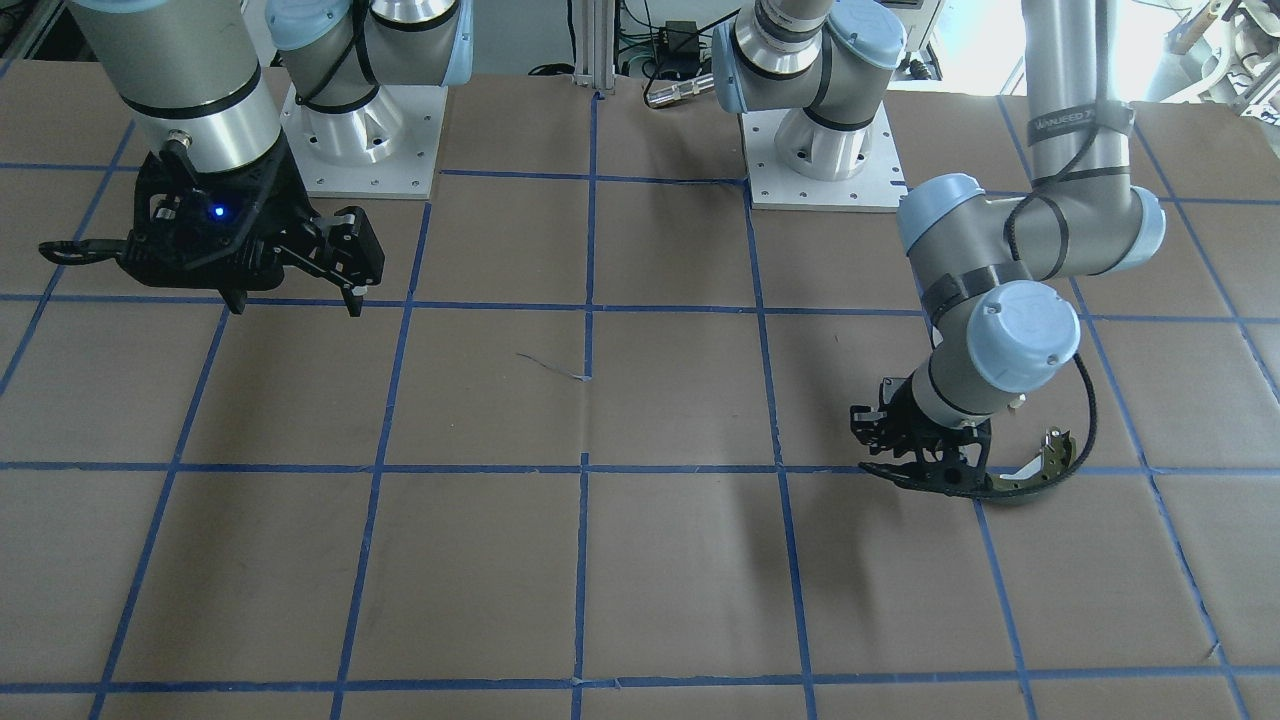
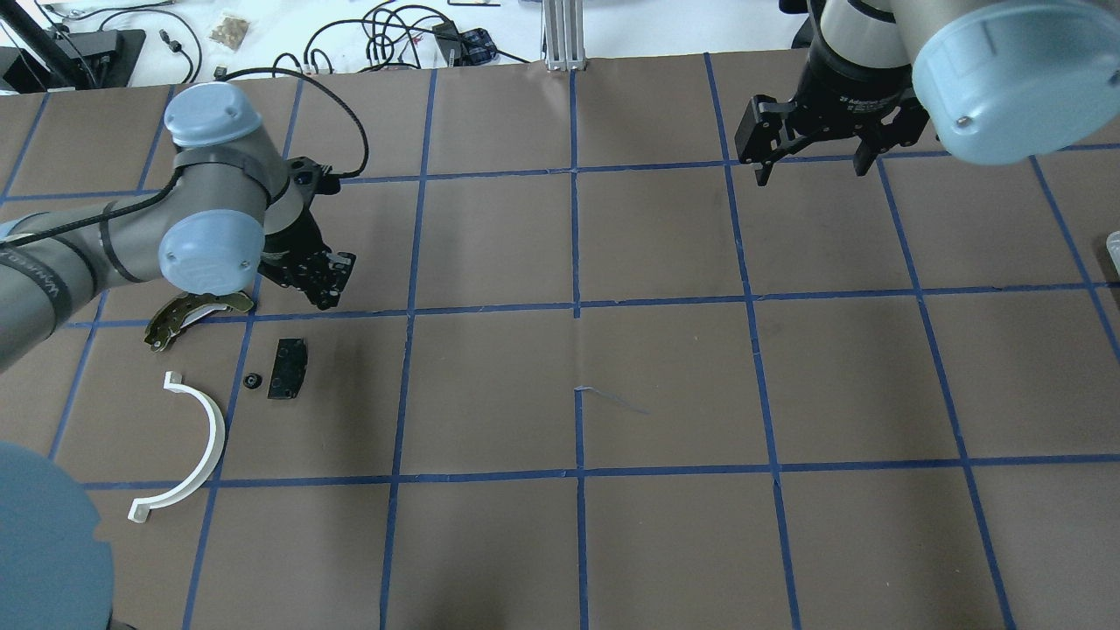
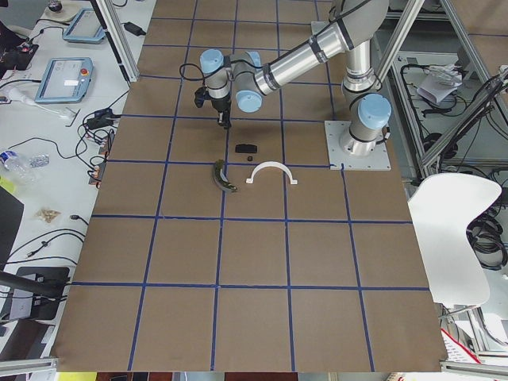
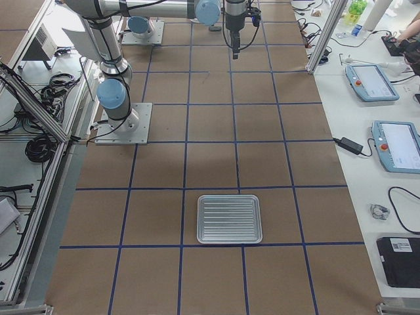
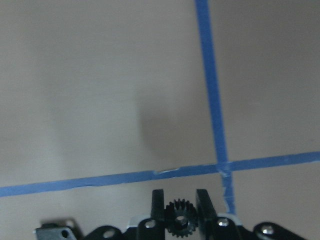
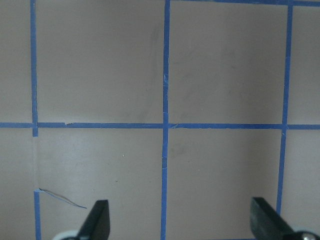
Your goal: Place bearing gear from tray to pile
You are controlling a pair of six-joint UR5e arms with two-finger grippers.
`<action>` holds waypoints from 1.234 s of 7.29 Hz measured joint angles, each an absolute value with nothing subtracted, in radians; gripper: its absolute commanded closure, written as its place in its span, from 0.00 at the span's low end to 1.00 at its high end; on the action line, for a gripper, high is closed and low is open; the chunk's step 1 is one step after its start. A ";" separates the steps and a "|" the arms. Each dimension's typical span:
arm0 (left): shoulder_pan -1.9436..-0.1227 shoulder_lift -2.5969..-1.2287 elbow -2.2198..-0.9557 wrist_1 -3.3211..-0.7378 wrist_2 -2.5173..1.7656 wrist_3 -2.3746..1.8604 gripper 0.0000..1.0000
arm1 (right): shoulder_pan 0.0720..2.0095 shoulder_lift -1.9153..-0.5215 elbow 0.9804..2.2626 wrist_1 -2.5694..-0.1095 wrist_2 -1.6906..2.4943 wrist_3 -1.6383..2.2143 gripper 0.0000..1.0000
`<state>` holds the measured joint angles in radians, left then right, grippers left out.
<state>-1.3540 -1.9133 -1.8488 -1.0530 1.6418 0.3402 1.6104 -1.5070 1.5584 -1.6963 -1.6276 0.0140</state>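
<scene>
My left gripper has the bearing gear. It will let go of it on the blue tape (image 1: 955, 433) between the black pad and the olive-green shoe.
My left gripper (image 5: 180, 199) is shut on a small black toothed bearing gear (image 5: 180, 225), seen between its fingers in the left wrist view. In the overhead view the left gripper (image 2: 322, 282) hangs low over the table beside the pile. The pile is an olive-green curved shoe (image 2: 179, 317), a flat black pad (image 2: 289, 368), a small black round part (image 2: 252, 381) and a white half-ring arc (image 2: 206, 437). The ribbed metal tray (image 4: 230, 218) lies far off at the table's right end. My right gripper (image 2: 809, 164) is open and empty, held high.
The table is brown paper with a blue tape grid (image 2: 576, 306). The pile also shows in the exterior left view, with the shoe (image 3: 225, 178) and the arc (image 3: 272, 168). The two arm bases (image 1: 825, 150) stand at the table's robot side.
</scene>
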 measured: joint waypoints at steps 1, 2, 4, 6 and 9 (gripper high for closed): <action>-1.284 -1.908 -1.857 -1.053 1.650 0.419 1.00 | 1.610 -1.509 1.559 -1.697 -1.629 0.017 0.00; -1.228 -1.914 -1.861 -1.050 1.651 0.478 1.00 | 1.609 -1.512 1.559 -1.696 -1.629 0.024 0.00; -1.166 -1.936 -1.863 -1.042 1.649 0.531 1.00 | 1.609 -1.516 1.563 -1.692 -1.630 0.039 0.00; -1.154 -1.948 -1.868 -1.040 1.647 0.540 1.00 | 1.609 -1.520 1.565 -1.688 -1.631 0.044 0.00; -1.154 -1.963 -1.879 -1.038 1.645 0.542 0.00 | 1.609 -1.524 1.566 -1.685 -1.634 0.044 0.00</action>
<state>-1.1535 -1.9630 -1.8790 -1.0381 1.6454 0.5418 1.6092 -1.5236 1.5660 -1.6847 -1.6337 0.0444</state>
